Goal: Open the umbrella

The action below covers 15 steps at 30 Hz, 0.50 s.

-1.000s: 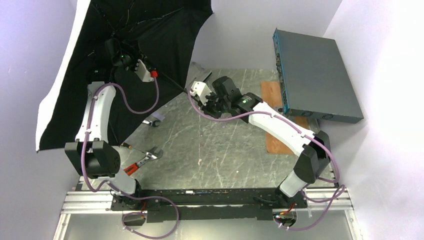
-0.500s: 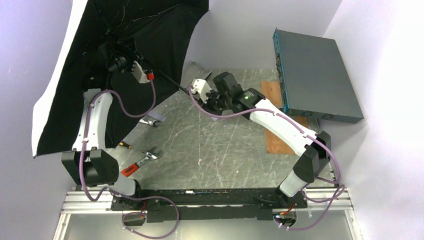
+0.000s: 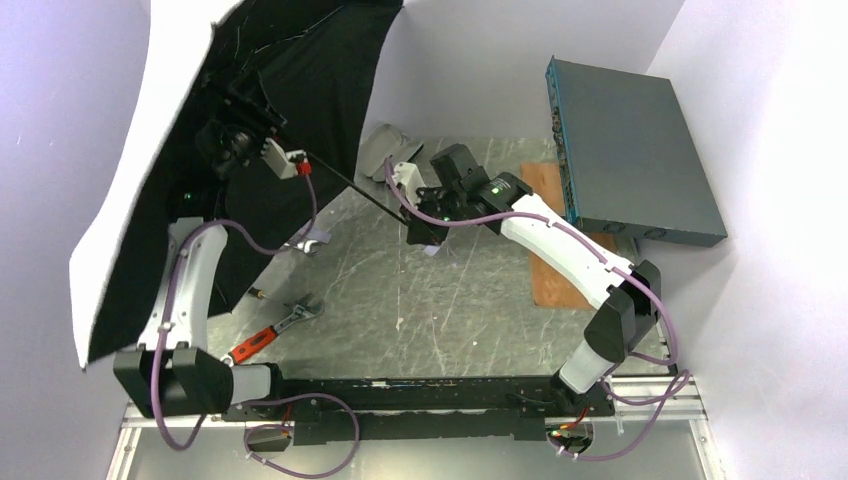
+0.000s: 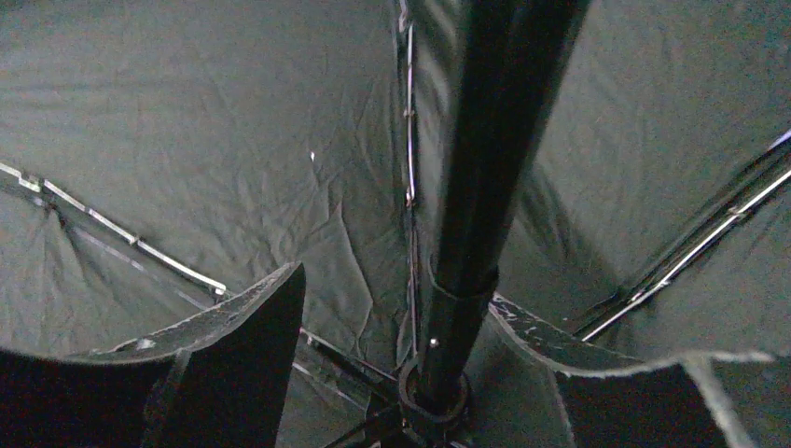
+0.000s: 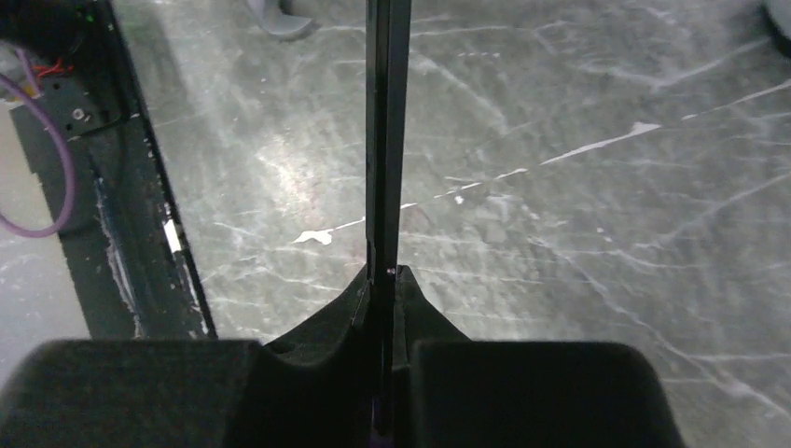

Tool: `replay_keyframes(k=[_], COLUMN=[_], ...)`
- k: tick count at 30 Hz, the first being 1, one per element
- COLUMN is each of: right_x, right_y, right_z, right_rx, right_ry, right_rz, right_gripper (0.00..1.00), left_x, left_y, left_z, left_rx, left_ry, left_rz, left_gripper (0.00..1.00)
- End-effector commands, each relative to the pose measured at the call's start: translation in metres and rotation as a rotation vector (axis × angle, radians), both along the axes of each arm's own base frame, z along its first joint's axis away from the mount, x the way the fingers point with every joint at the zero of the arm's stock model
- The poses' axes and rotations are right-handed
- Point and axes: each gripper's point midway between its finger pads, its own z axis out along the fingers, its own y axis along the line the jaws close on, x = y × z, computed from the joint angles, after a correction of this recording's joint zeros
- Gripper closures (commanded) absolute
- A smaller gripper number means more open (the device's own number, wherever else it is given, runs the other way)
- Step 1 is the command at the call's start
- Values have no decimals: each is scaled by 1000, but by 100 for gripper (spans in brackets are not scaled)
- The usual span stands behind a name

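Observation:
My right gripper will put the umbrella down at the back of the table, with its canopy over the open grey glasses case [image 3: 408, 128].
The umbrella's canopy [image 3: 300, 70] stands spread at the far left, black inside with a white outer edge. Its thin black shaft [image 3: 350, 185] slants down to the right. My left gripper [image 3: 235, 135] is inside the canopy by the hub. In the left wrist view the gripper [image 4: 401, 289] is open, its fingers [image 4: 233, 355] apart on either side of the shaft [image 4: 476, 187], with the canopy [image 4: 233, 140] behind. My right gripper [image 3: 420, 228] is shut on the lower shaft [image 5: 387, 140], which sits pinched in the gripper [image 5: 384, 275]. I cannot make out the handle.
A large dark teal flat box [image 3: 630, 150] leans at the right wall over a brown board [image 3: 555, 260]. A wrench [image 3: 298, 315], a red-handled tool [image 3: 250, 345] and a small grey piece [image 3: 310, 243] lie on the marble table [image 3: 460, 310] at front left. A grey cloth-like thing [image 3: 378, 150] lies at the back.
The canopy has swung and tilted, showing more white at the left. My left gripper has moved to the front and slightly left inside it. My right gripper has barely moved, still holding the shaft.

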Motion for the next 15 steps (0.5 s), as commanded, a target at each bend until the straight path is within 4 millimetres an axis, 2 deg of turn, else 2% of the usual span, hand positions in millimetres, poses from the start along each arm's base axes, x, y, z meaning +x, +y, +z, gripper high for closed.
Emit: replay_keyframes(k=[1,4,8,11,15], right_x=[-11,-6,5,14,29], right_y=[28,43,55,56,56], right_z=[49,60,69,84,108], right_rx=[257,354,432,512,619], right_ry=[-50,-52,-46,-42,-82], right_rz=[63,68,45,-5,-108], right_gripper=[100,100,100,100,100], left_x=[-53,-65,-71,-80,-104], left_y=[-36,-49,-62,-70,-87], left_z=[15,-11,-22,-18,-14], left_rx=[58,-2,-31,-75,-222], left_ry=[-67,30,57,71,162], left_rz=[-136,-205,-247,-295,-386], left_gripper=[33,29,29,27,25])
